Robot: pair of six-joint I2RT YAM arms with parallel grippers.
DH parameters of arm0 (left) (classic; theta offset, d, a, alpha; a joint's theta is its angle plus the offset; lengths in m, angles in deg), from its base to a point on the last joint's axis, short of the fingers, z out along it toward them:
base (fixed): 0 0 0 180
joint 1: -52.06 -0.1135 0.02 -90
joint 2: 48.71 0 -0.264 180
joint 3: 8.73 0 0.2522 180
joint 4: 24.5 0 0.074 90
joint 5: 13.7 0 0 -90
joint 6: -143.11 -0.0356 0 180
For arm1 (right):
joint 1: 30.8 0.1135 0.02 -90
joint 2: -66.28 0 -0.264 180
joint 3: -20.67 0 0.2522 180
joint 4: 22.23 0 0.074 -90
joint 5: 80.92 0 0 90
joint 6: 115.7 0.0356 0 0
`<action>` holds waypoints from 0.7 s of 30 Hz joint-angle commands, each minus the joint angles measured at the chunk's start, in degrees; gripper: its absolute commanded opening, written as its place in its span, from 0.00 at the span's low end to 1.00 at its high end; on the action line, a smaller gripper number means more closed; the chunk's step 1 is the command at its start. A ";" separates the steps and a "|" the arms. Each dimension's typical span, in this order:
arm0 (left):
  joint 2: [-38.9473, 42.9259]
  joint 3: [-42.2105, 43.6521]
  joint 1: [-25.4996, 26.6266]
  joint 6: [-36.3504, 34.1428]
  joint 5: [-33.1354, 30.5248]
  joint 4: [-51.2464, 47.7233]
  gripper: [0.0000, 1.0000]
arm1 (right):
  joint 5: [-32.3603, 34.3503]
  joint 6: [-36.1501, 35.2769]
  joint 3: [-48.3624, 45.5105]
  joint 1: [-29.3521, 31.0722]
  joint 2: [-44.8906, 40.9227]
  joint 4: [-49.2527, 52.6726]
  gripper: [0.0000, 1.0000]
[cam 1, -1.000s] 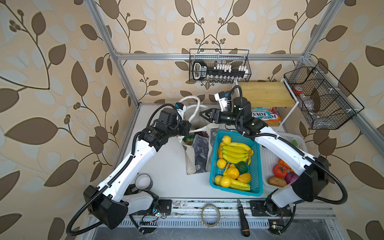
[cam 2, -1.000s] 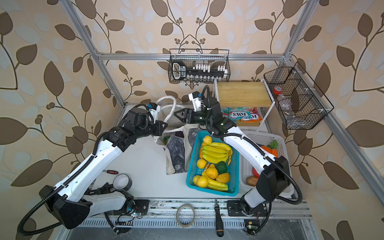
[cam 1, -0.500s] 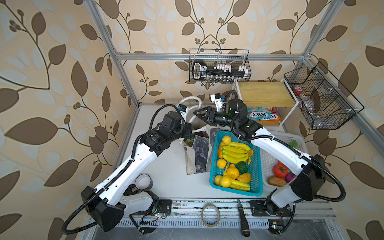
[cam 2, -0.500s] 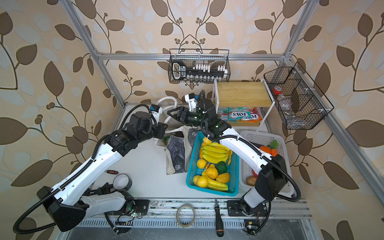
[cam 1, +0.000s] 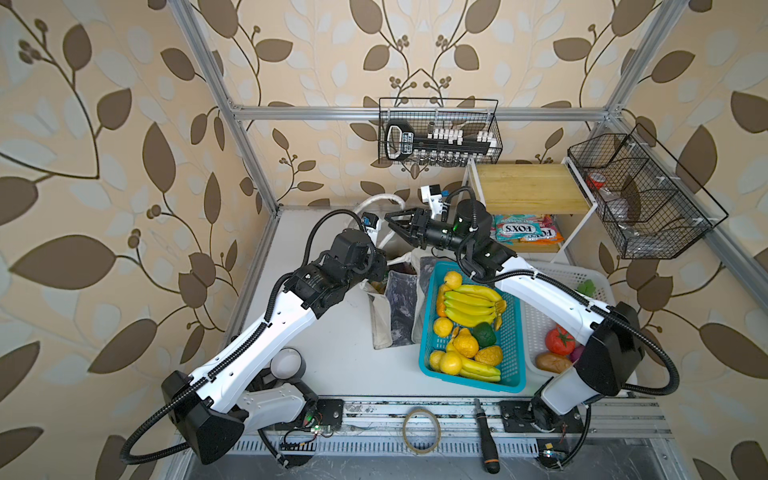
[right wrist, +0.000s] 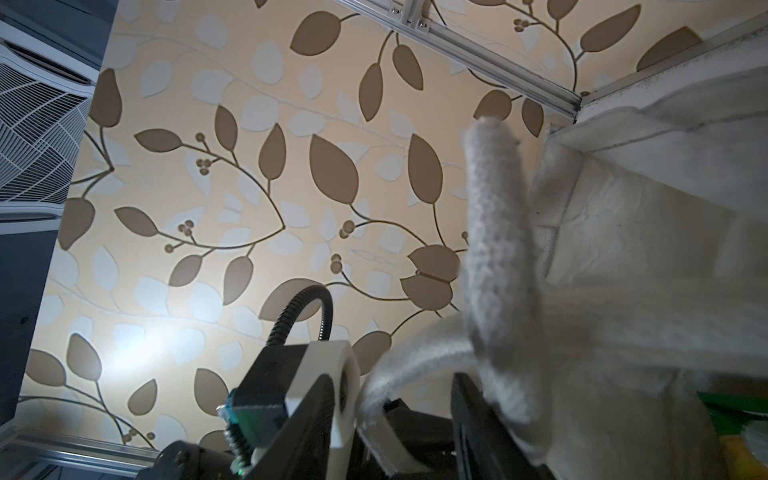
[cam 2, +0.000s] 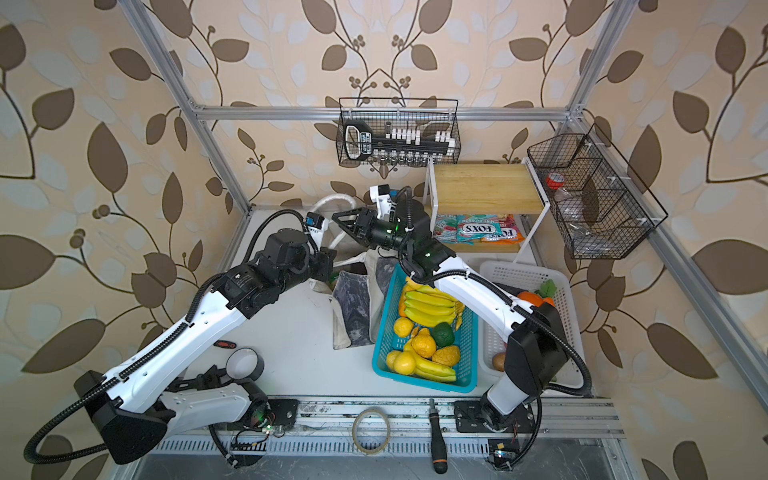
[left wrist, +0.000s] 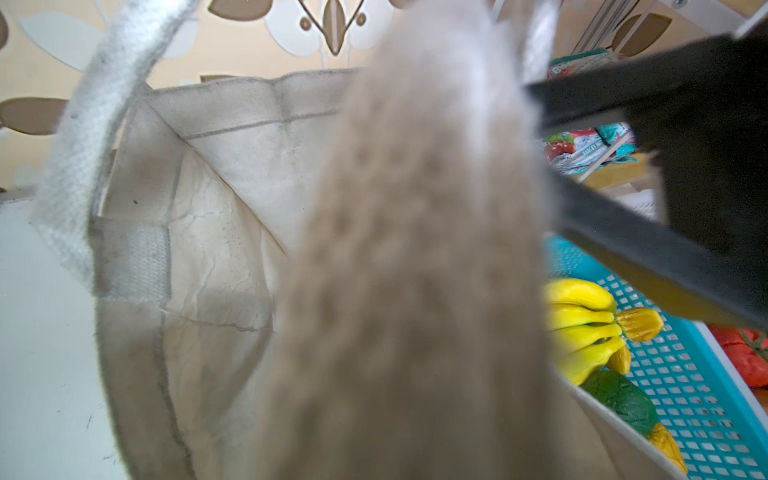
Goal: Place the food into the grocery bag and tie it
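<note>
I can see the back strap lying against my right gripper's open fingertips, so next I move my right gripper clear and take the front strap [right wrist: 390, 428] close to my left gripper.
The grocery bag [cam 1: 399, 307] [cam 2: 353, 307] stands at the table's centre, dark mottled panel facing front, its white strap handles [cam 1: 380, 199] [cam 2: 332, 201] raised behind it. My left gripper [cam 1: 380, 262] [cam 2: 328, 259] sits at the bag's left rim, shut on a strap [left wrist: 415, 249] that hides its jaws in the left wrist view. My right gripper [cam 1: 392, 220] [cam 2: 345, 222] [left wrist: 544, 141] reaches in from the right above the bag's mouth, jaws open, with a strap [right wrist: 494, 232] running between them. Of the food only a green packet edge [right wrist: 731, 411] shows inside the bag.
A blue basket [cam 1: 510, 332] of bananas and fruit touches the bag's right side. A white basket [cam 1: 573, 270] lies further right. FOX'S packets [cam 1: 523, 230] lie under the wooden shelf. A tape roll [cam 1: 286, 361] sits by the left arm's base.
My right gripper has moved left over the bag to the straps, and its jaws have narrowed. The left gripper has shifted slightly toward the bag, still shut.
</note>
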 commanded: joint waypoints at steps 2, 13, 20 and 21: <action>2.49 0.65 1.37 -2.11 -4.49 1.77 0.00 | -0.59 4.90 1.18 0.78 3.60 -4.20 0.46; 3.76 3.11 3.15 -3.68 -4.46 3.53 0.00 | -4.36 5.09 4.33 0.18 7.59 -5.27 0.26; 2.40 2.23 3.11 -4.25 -4.82 2.55 0.00 | -9.56 3.52 10.70 2.20 11.49 1.55 0.48; 1.99 1.90 3.13 -4.24 -4.84 2.34 0.00 | -9.40 3.48 11.26 2.78 11.72 1.61 0.48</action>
